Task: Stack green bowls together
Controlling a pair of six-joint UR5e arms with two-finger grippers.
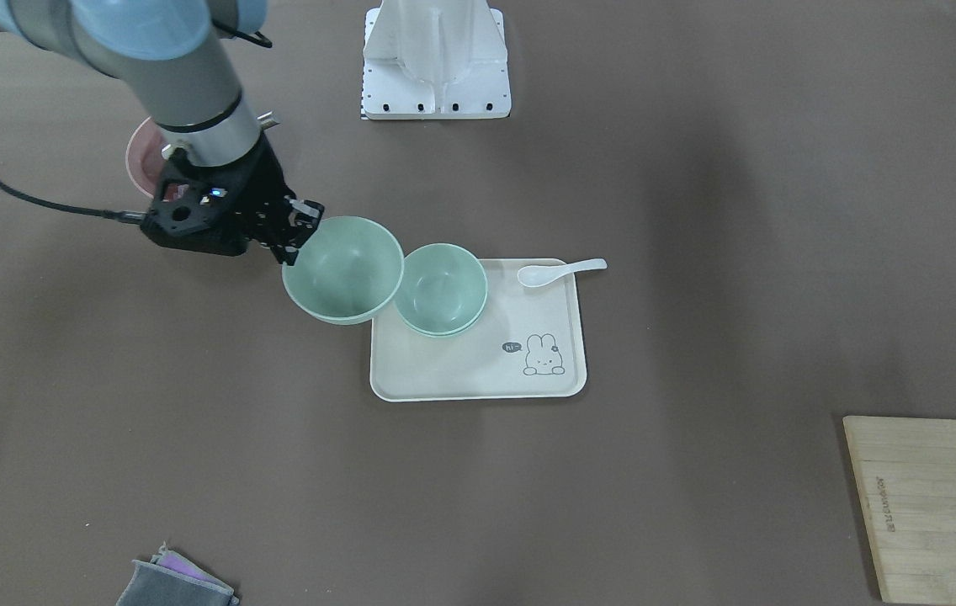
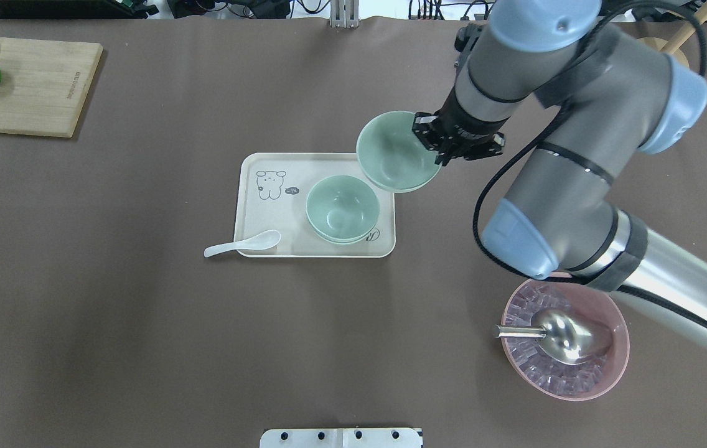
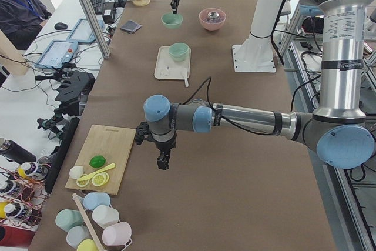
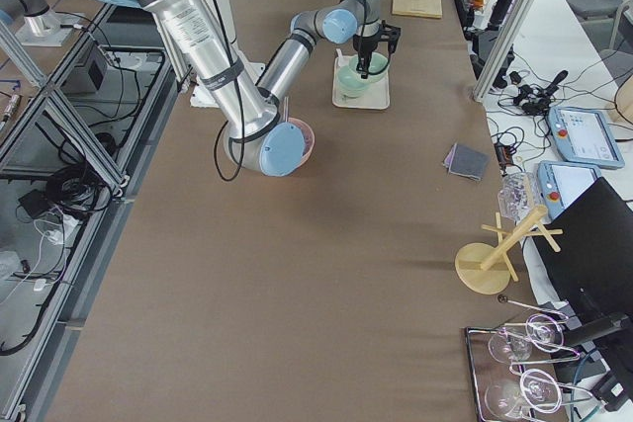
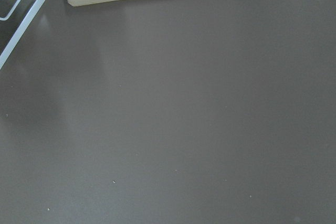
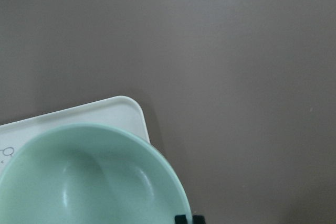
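Next, I release the pale green bowl from my right gripper inside the nested pair of green bowls [image 1: 440, 289] on the cream tray.
My right gripper [image 2: 439, 149] is shut on the rim of a pale green bowl [image 2: 393, 151] and holds it in the air over the far right corner of the cream tray [image 2: 266, 211]. Two more green bowls [image 2: 342, 208] sit nested in each other on the tray, just beside the held one. The front view has the lifted bowl [image 1: 343, 269] next to the nested pair [image 1: 441, 289]. The right wrist view shows the held bowl [image 6: 89, 177] above the tray corner [image 6: 126, 108]. My left gripper [image 3: 163, 160] hangs over bare table near the cutting board; I cannot tell whether it is open or shut.
A white spoon [image 2: 243, 243] lies across the tray's edge. A pink bowl with a metal scoop [image 2: 565, 336] stands under my right arm. A wooden cutting board [image 2: 23, 87] with lime and lemon pieces is at the far left. A grey cloth [image 1: 175, 581] lies at the table's edge.
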